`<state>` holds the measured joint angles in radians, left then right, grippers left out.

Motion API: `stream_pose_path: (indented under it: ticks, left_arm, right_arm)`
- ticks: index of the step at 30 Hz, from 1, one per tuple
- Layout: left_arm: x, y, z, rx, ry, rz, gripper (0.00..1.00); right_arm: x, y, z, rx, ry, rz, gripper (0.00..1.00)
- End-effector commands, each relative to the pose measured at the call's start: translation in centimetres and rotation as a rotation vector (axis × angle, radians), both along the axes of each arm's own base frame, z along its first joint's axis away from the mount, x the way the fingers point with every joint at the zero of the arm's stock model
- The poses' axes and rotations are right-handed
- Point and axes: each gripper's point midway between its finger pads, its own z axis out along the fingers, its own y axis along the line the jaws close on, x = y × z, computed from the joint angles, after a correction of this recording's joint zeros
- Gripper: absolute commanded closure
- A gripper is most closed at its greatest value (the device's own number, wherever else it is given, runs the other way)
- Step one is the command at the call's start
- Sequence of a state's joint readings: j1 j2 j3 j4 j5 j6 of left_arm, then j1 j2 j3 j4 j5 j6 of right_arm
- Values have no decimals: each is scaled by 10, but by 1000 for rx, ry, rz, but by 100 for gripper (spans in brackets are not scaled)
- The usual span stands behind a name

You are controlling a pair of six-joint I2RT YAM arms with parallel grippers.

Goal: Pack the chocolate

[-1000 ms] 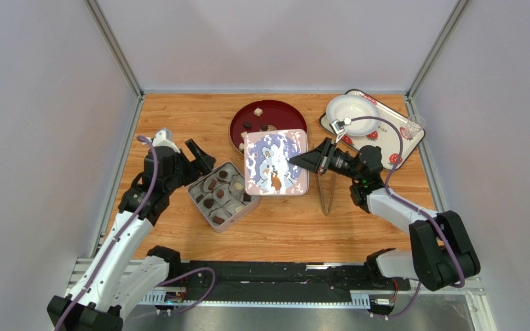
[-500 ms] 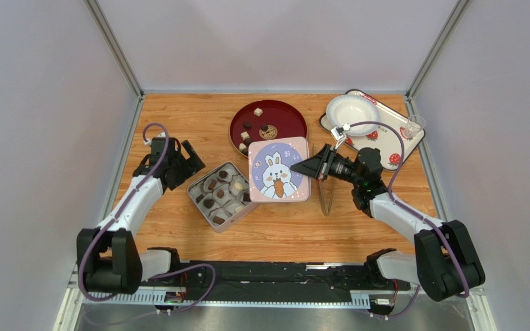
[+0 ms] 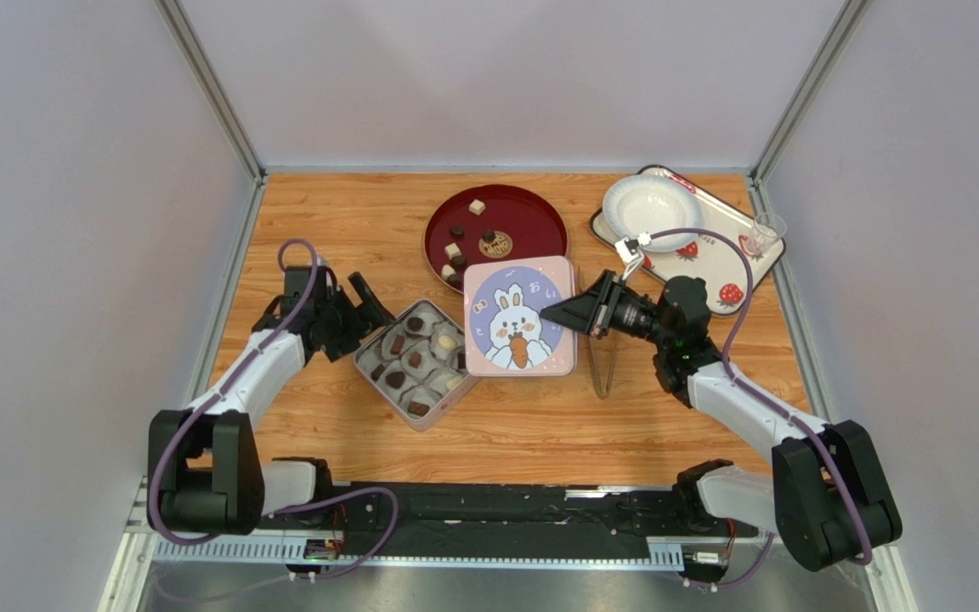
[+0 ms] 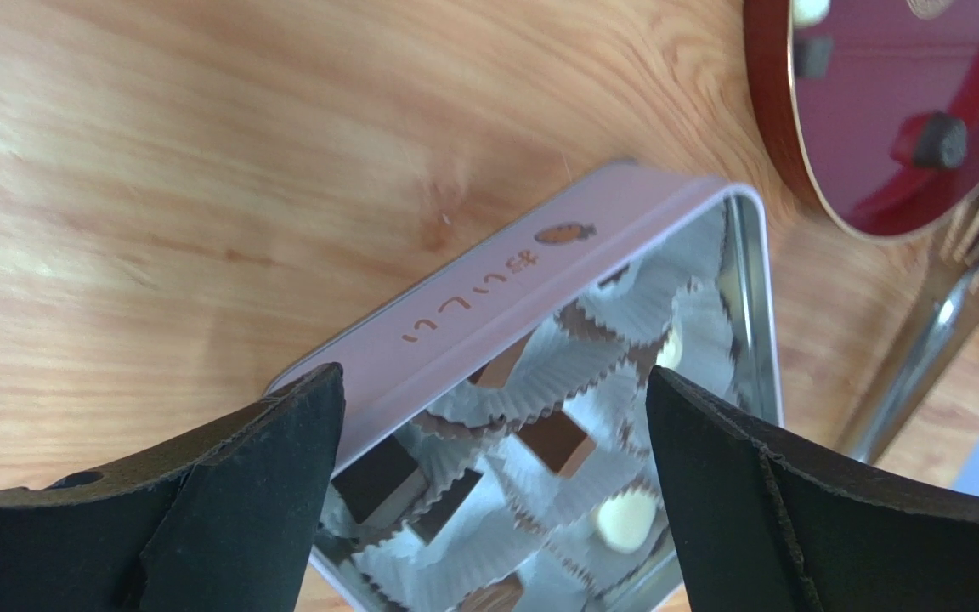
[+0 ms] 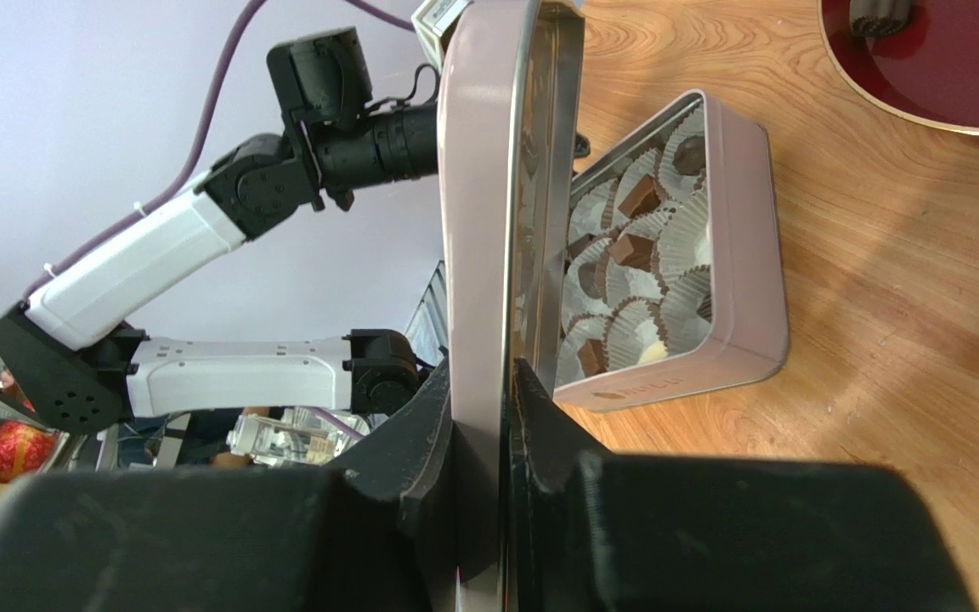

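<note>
My right gripper is to let go of the bunny lid on the open pink tin (image 3: 472, 353) (image 5: 718, 325) in front of the red plate.
The open pink tin (image 3: 377, 348) holds several chocolate pieces (image 3: 408, 361) in white paper cups. My left gripper (image 3: 373, 319) is open at the tin's far left corner. In the left wrist view its fingers straddle the tin's wall (image 4: 495, 306), with brown and cream chocolates (image 4: 552, 440) between them. My right gripper (image 3: 559, 313) is shut on the right edge of the bunny lid (image 3: 518, 316), held just right of the tin. The right wrist view shows the lid (image 5: 482, 191) edge-on between the jaws. A few chocolates (image 3: 496, 240) lie on the red plate (image 3: 527, 211).
Metal tongs (image 3: 603, 364) lie on the table under my right arm. A patterned tray (image 3: 712, 262) with a white bowl (image 3: 648, 204) and a small glass (image 3: 763, 232) stands at the back right. Grey walls close in both sides.
The lid has come down a little, still nearly flat. My left gripper came down to the tin's corner.
</note>
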<state>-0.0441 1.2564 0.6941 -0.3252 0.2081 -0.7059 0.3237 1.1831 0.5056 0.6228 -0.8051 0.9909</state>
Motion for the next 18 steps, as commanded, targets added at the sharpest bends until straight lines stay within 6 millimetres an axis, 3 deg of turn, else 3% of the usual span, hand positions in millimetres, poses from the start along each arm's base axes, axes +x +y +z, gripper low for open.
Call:
stream_pose_path:
  ticks: [1,13,18]
  left_arm:
    - [-22,-29,4,-144,-10,-73,5]
    - [-72,-104,26,-262,-35,-289,5]
    - [-90,-116,41,-307,-86,-304,6]
  right_arm:
    - [1,-6,8,27,-11,-49,100]
    - [-5,-15,-3,60,80,-128,100]
    - [-3,-12,-8,62,111,-128,100]
